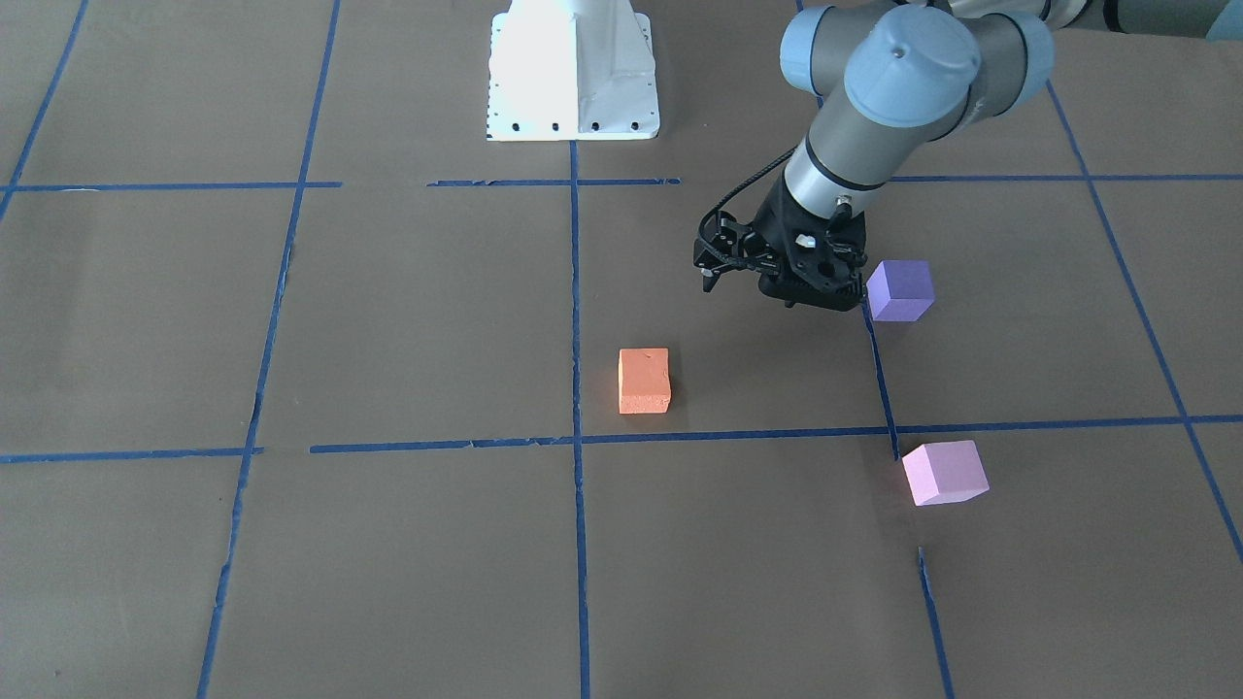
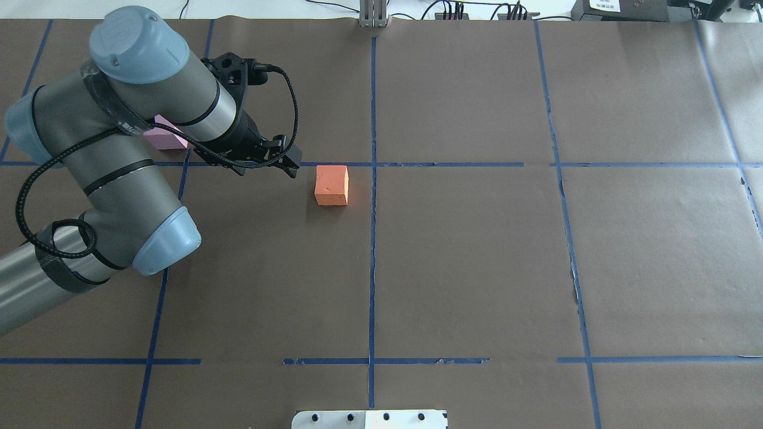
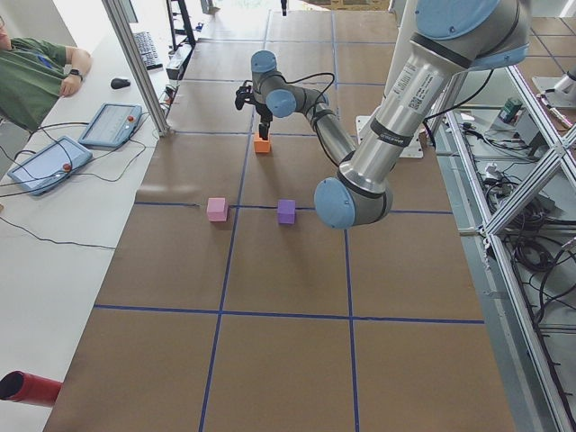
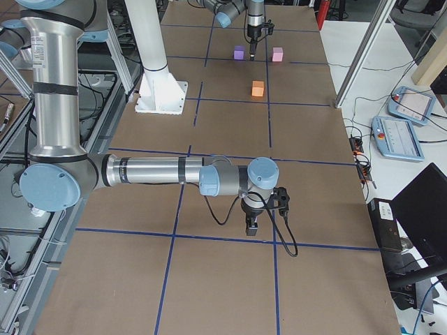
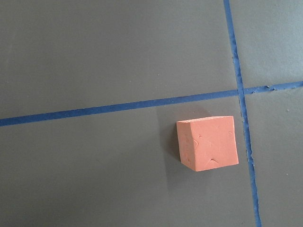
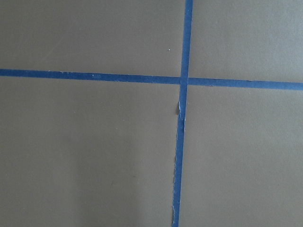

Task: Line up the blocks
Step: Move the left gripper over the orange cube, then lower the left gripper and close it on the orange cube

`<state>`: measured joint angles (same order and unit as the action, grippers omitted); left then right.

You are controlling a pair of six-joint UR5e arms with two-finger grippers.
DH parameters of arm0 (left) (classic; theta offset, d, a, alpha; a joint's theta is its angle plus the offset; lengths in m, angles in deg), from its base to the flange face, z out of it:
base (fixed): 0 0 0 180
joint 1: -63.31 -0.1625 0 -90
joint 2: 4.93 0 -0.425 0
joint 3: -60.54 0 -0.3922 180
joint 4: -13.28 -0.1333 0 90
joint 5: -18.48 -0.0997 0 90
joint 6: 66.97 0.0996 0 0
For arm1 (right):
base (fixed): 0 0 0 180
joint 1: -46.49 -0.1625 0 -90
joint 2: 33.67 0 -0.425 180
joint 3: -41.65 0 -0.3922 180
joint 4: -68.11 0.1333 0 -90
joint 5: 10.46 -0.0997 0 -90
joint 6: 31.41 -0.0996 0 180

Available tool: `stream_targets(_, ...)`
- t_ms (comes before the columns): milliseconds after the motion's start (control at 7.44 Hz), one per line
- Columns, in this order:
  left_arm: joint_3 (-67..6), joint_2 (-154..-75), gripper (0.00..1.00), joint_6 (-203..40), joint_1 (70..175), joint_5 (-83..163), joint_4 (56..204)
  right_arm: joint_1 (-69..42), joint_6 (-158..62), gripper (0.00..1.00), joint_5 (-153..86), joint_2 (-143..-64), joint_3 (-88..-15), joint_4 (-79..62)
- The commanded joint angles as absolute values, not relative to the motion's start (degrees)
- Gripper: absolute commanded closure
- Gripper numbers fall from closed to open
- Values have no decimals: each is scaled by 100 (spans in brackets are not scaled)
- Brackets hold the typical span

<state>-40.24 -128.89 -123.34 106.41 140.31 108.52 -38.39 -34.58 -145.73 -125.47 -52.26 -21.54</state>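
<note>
My left gripper should next move over to the orange block near the middle of the table and then close on the block's opposite sides (image 1: 644, 381) (image 5: 209, 144).
The orange block (image 1: 644, 381) sits near the table's middle, and also shows in the overhead view (image 2: 331, 185) and the left wrist view (image 5: 208, 143). The violet-purple block (image 1: 901, 289) and the light pink block (image 1: 944, 473) lie apart on the robot's left side. In the overhead view the arm hides the purple one and half covers the pink one (image 2: 164, 137). My left gripper (image 1: 712, 280) hangs above the table between the orange and purple blocks, jaws apart and empty. My right gripper (image 4: 251, 225) shows only in the exterior right view, far from the blocks; it is empty, but I cannot tell whether it is open or closed.
Blue tape lines divide the brown table (image 2: 477, 268) into squares. The white robot base (image 1: 573, 78) stands at the robot's edge. A side desk with tablets (image 3: 54, 162) and a seated person (image 3: 36, 72) lies beyond the edge opposite the white robot base.
</note>
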Motion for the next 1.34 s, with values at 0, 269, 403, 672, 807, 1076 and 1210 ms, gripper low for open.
stream_targets(0,-3712,-13112,0,-12689,10454,13838,10978,-3842,-3458,0,-14572,-12552,-5221,-2154)
stream_targets(269,-3080,-13718,0,-12841,10138,13065,10822,-3842,-3458,0,-14572,-12543,-5230,-2154)
stream_targets(403,-2764,-13947,0,-12841,10128,13054,10751,-3842,-3458,0,-14572,-12552,-5230,-2154)
stream_targets(672,-2235,-14256,0,-12850,10075,13036,10724,-3842,-3458,0,-14572,-12552,-5230,-2154)
stream_targets(807,-2147,-14317,0,-12867,10040,12862,10715,-3842,-3458,0,-14581,-12543,-5230,-2154)
stream_targets(1076,-1865,-14441,0,-12876,9934,12589,10732,-3842,-3458,0,-14581,-12552,-5230,-2154)
stream_targets(1210,-1856,-14424,0,-12876,9899,12588,10741,-3842,-3458,0,-14572,-12543,-5230,-2154)
